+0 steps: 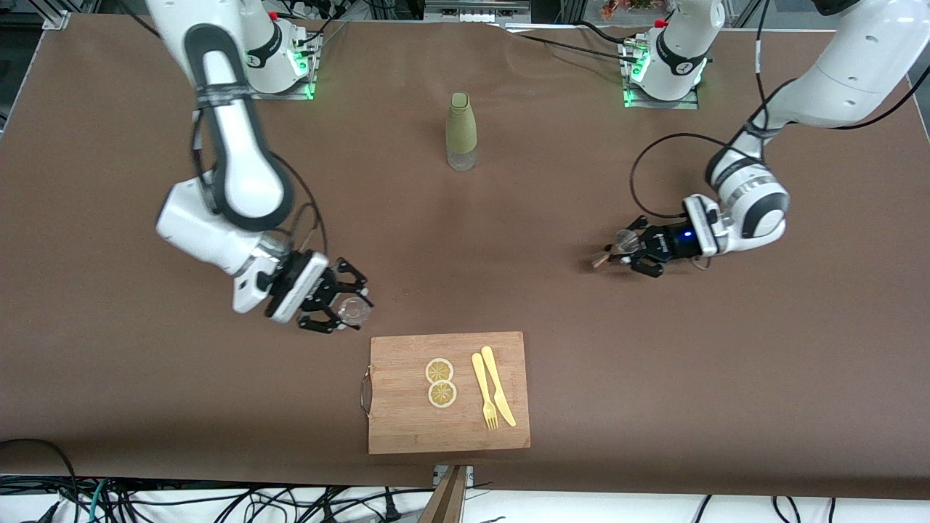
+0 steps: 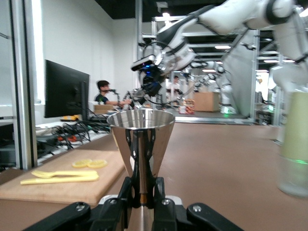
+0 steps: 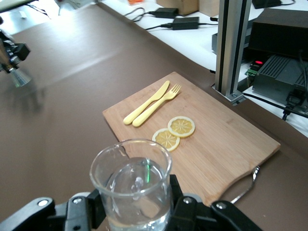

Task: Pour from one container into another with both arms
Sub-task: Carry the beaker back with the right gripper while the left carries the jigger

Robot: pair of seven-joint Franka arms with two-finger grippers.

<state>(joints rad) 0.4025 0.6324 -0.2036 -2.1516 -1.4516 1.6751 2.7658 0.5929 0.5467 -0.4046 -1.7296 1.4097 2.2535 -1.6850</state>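
My left gripper will release the silvery metal jigger on the bare table straight out from its arm's base [image 1: 692,245].
My right gripper [image 1: 347,303] is shut on the tiny clear glass cup [image 1: 354,311], holding it upright over the table beside the cutting board's handle corner. The right wrist view shows the cup [image 3: 131,185] clamped between both fingers of the right gripper [image 3: 137,214]. My left gripper [image 1: 626,250] is shut on the silvery metal jigger [image 1: 616,248], low over the table toward the left arm's end. In the left wrist view the jigger [image 2: 140,137] stands upright, pinched at its narrow waist by the left gripper [image 2: 143,192].
A wooden cutting board [image 1: 407,428] with two lemon slices [image 1: 440,383] and a yellow fork and knife [image 1: 492,388] lies near the front edge. The tall olive-green bottle [image 1: 461,131] stands between the two bases.
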